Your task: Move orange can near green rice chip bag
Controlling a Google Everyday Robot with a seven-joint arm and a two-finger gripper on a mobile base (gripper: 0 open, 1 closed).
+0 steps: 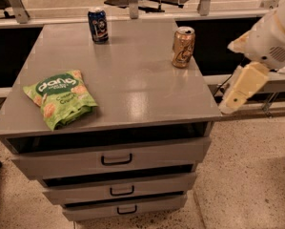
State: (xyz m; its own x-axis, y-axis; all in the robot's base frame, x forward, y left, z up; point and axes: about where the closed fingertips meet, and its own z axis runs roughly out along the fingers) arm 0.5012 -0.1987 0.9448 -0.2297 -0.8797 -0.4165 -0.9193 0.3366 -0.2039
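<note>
Next, I move my gripper over to the orange can and close it around the can's lower half (pixel 182 52), so that the top of the can stays clear.
The orange can (pixel 183 46) stands upright near the back right corner of the grey cabinet top (pixel 132 80). The green rice chip bag (pixel 61 98) lies flat near the front left edge, well apart from the can. My arm (pixel 270 37) comes in from the right edge. My gripper (pixel 241 88) is a cream piece that hangs just off the cabinet's right side, lower than the can and to its right. It holds nothing that I can see.
A dark blue can (pixel 98 25) stands upright at the back of the cabinet top. The cabinet has three drawers (pixel 117 159) in front. A black shelf and rail (pixel 213 56) run behind. Speckled floor (pixel 247 175) lies to the right.
</note>
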